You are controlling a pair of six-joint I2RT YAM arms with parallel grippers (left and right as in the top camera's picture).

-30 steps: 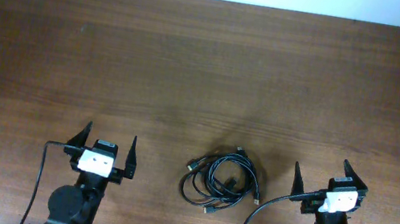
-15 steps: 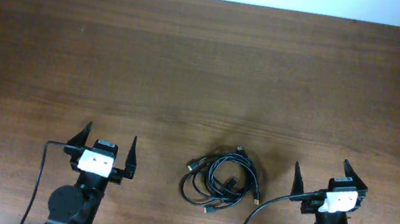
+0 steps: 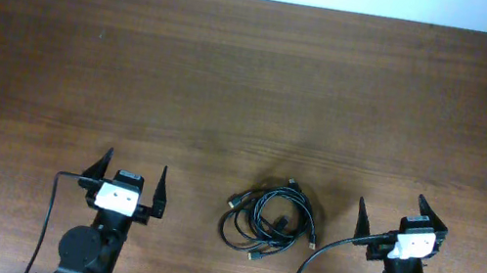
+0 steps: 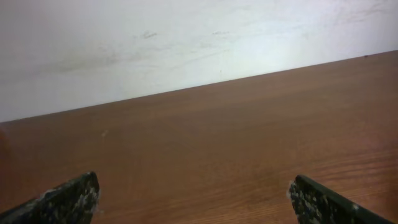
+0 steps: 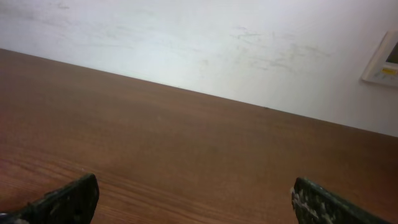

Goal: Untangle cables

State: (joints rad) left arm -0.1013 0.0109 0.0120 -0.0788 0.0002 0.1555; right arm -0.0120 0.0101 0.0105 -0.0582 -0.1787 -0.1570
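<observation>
The robot's left gripper needs to close on the gathered cable loops (image 3: 258, 206) along the side of the cable bundle that faces the left arm.
The cables (image 3: 269, 219) lie as one tangled bundle of thin black loops with small plug ends on the wooden table, near its front edge, between the two arms. My left gripper (image 3: 133, 172) is open and empty, well to the left of the bundle. My right gripper (image 3: 392, 207) is open and empty, just to the right of it. In the left wrist view the left gripper (image 4: 193, 193) shows only its two spread fingertips over bare wood. The right wrist view shows the same for the right gripper (image 5: 194, 194). The cables are out of both wrist views.
The brown wooden table (image 3: 234, 75) stretches far back to a white wall (image 4: 186, 43). Thick black arm cables run at each base (image 3: 313, 267). A white wall panel (image 5: 384, 62) shows at the right wrist view's edge.
</observation>
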